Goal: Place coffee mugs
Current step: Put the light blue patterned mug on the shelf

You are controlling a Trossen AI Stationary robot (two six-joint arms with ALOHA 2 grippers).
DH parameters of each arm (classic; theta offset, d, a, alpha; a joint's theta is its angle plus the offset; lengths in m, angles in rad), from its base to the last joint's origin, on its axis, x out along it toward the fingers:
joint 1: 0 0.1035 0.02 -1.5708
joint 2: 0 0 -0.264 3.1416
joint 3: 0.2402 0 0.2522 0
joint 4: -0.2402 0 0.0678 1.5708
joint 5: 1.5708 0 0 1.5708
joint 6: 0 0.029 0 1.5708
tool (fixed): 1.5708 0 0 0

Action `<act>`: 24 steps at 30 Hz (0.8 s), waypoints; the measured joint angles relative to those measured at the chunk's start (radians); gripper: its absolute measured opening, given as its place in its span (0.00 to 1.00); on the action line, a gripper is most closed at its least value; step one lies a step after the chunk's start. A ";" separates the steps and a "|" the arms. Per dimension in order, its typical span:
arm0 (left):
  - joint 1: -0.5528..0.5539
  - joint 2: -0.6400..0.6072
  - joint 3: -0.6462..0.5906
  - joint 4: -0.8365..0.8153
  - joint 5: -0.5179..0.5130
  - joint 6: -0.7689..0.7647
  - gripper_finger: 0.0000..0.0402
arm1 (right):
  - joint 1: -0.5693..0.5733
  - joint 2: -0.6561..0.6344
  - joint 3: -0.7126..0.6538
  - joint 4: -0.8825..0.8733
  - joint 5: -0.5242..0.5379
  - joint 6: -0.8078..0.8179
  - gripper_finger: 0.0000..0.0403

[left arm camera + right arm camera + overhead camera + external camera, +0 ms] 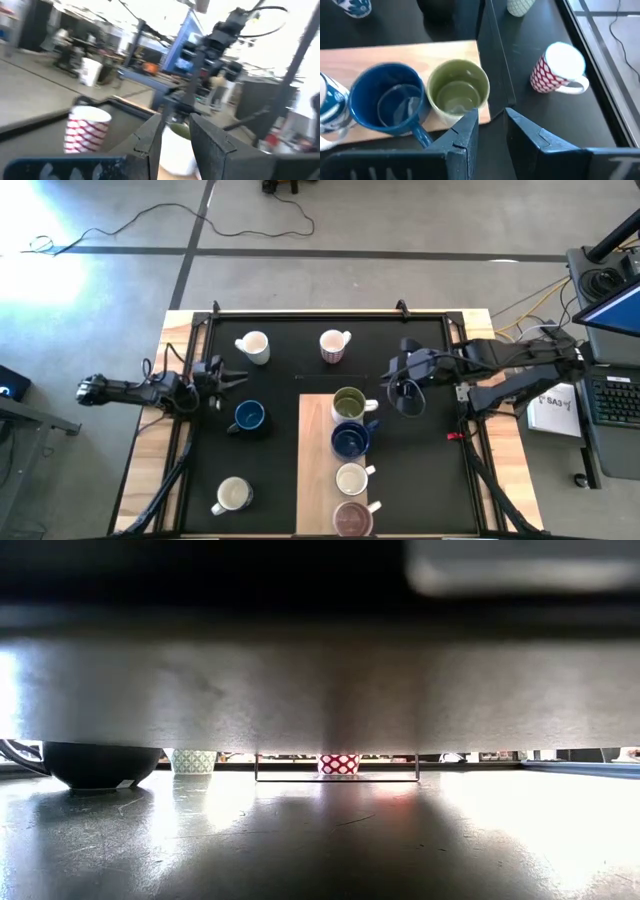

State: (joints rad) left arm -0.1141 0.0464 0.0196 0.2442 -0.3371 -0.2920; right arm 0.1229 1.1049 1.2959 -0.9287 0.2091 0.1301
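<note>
Next, the left gripper closes on the white mug's rim (256,352), on the side that faces the dark blue mug on the black mat.
Four mugs stand in a row on the wooden board (318,470): olive green (348,403), dark blue (350,440), white (351,478) and maroon-inside (352,518). On the black mat stand a white mug (253,346), the pink-patterned mug (335,345), another dark blue mug (248,417) and a cream mug (232,495). My left gripper (238,378) is open and empty, hovering between the white and dark blue mugs on the mat. My right gripper (393,383) is open and empty, just right of the olive mug (458,93). The pink-patterned mug (559,68) also shows in the right wrist view.
A raised black frame (320,314) borders the mat. In the low view a broad grey blur (320,680) fills most of the picture. Bare mat lies right of the board (425,470) and between the board and the left-hand mugs.
</note>
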 joint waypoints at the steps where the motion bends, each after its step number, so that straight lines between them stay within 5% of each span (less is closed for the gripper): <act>1: 0.000 0.011 0.000 0.001 0.010 -0.019 0.21 | -0.003 -0.009 -0.013 0.002 0.000 0.000 0.21; 15: 0.001 0.232 0.051 0.053 -0.069 0.055 0.42 | -0.015 -0.064 -0.151 0.125 -0.003 0.005 0.21; 20: 0.010 0.327 0.223 -0.207 -0.079 0.036 0.42 | -0.032 -0.064 -0.161 0.130 -0.003 -0.004 0.21; 24: 0.030 0.440 0.388 -0.491 -0.188 -0.043 0.42 | -0.074 -0.065 -0.174 0.139 0.001 -0.009 0.21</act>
State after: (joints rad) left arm -0.0843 0.4862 0.4077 -0.2468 -0.5249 -0.3349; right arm 0.0487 1.0400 1.1216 -0.7897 0.2096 0.1214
